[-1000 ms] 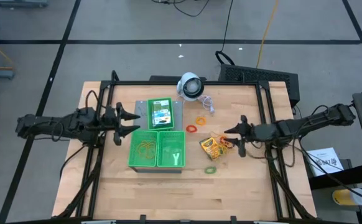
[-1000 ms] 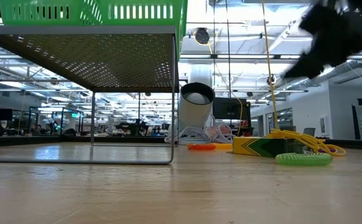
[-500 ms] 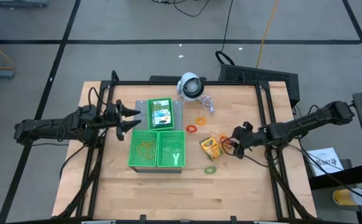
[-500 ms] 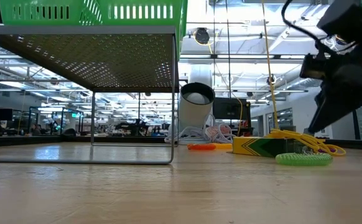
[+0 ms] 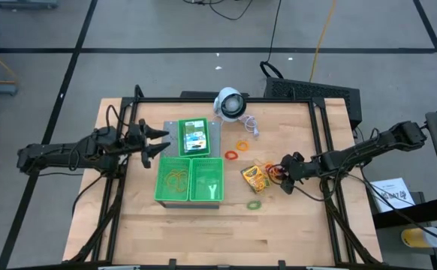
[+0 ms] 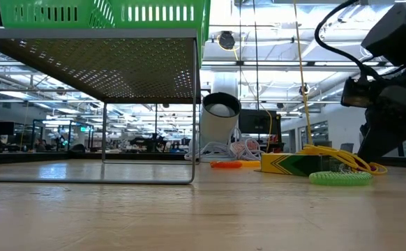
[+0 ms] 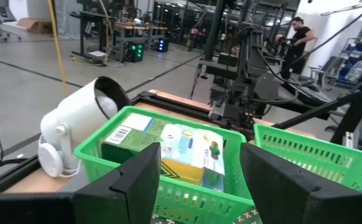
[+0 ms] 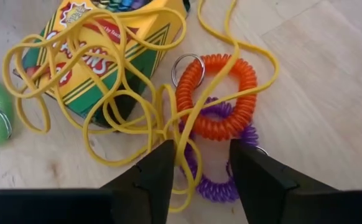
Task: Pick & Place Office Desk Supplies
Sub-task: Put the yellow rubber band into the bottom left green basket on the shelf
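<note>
Next, my right gripper takes the yellow rubber bands at their tangle (image 8: pixel 159 126) by the crayon box, because its fingers are around parts of the yellow rubber bands and the purple coil's edge.
A yellow-and-green crayon box (image 8: pixel 106 56) lies flat on the table right of centre, with tangled yellow rubber bands (image 8: pixel 137 106) draped over it. Beside it lie an orange coil (image 8: pixel 221 93) and a purple coil (image 8: pixel 221 180). My right gripper (image 8: pixel 201 168) is open and slants down over them, one finger on each side of a few yellow strands and the purple coil's edge. My left gripper (image 5: pixel 164 142) waits open and level beside the raised green tray (image 7: pixel 168 193), which holds two crayon boxes (image 7: pixel 187 149). My right gripper's fingertips (image 8: pixel 153 174) stand low among the yellow rubber bands and the purple coil, slanting down from the table's right. I cannot tell whether they touch the strands or the table.
A green coil (image 5: pixel 254 204) lies near the crayon box. A red loop (image 5: pixel 232 155) and an orange loop (image 5: pixel 242 144) lie farther back. Two green trays (image 5: pixel 190 180) sit at the centre, one holding yellow bands. A white round device (image 5: pixel 230 103) stands at the far edge.
My right gripper has sunk toward the table, tipped its fingers downward and rolled, coming in over the yellow bands beside the crayon box. The box, bands and coils lie where they were.
</note>
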`<state>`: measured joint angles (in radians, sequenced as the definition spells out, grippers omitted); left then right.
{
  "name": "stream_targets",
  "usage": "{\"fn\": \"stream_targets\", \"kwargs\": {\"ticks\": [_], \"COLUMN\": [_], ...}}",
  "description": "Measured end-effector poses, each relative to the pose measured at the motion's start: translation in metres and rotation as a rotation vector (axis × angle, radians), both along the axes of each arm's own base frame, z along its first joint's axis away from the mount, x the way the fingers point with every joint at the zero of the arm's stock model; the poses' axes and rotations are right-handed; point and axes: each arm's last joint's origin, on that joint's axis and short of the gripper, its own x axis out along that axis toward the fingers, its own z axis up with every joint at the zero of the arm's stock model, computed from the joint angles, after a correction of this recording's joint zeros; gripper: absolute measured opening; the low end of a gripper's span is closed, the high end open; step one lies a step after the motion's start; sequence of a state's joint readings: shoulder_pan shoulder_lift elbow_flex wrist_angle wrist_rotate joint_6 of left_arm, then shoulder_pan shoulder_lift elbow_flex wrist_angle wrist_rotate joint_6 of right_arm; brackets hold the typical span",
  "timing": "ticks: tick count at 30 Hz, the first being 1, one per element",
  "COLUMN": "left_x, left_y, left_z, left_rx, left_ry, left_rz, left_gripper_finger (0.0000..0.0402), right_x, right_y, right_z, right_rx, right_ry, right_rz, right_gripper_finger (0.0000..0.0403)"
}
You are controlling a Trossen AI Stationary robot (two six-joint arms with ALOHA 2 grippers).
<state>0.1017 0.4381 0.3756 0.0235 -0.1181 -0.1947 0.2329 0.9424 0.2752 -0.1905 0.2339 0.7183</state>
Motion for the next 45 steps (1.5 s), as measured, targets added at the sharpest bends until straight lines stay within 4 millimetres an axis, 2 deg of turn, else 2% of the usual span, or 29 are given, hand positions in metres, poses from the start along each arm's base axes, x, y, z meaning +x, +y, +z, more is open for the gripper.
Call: {"fn": "stream_targets", "kwargs": {"ticks": [6,13,16,23,31,34,41,45], "left_x": [0.000,0.000,0.000,0.000,0.000,0.000,0.000,0.000], "left_y": [0.001,0.001,0.001,0.001,0.001,0.001,0.001,0.001], "left_z": [0.000,0.000,0.000,0.000,0.000,0.000,0.000,0.000], "left_rx": [-0.015,-0.026,-0.027,-0.027,-0.027,-0.027,-0.029,-0.029], "left_ry": [-0.004,-0.007,-0.009,-0.011,-0.012,-0.012,-0.012,-0.012], "left_rz": [0.025,0.025,0.025,0.025,0.025,0.025,0.025,0.025], "left_gripper_finger": [0.0230,0.0230,0.0230,0.0230,0.0230,0.0230,0.0230,0.0230], "right_x": [0.000,0.000,-0.001,-0.003,-0.003,-0.002,-0.002,-0.002], "right_y": [0.000,0.000,0.000,0.000,0.000,0.000,0.000,0.000], "right_z": [0.000,0.000,0.003,0.011,0.011,0.010,0.009,0.009], "right_rx": [-0.019,-0.049,-0.052,-0.022,-0.023,-0.014,-0.021,-0.024], "right_ry": [0.005,0.006,-0.010,-0.079,-0.075,-0.070,-0.062,-0.062], "right_rz": [0.032,0.069,0.084,0.096,0.096,0.085,0.084,0.083], "right_gripper_finger": [0.0098,0.0017,0.0006,0.0015,0.0026,0.0054,0.0148,0.0167]}}
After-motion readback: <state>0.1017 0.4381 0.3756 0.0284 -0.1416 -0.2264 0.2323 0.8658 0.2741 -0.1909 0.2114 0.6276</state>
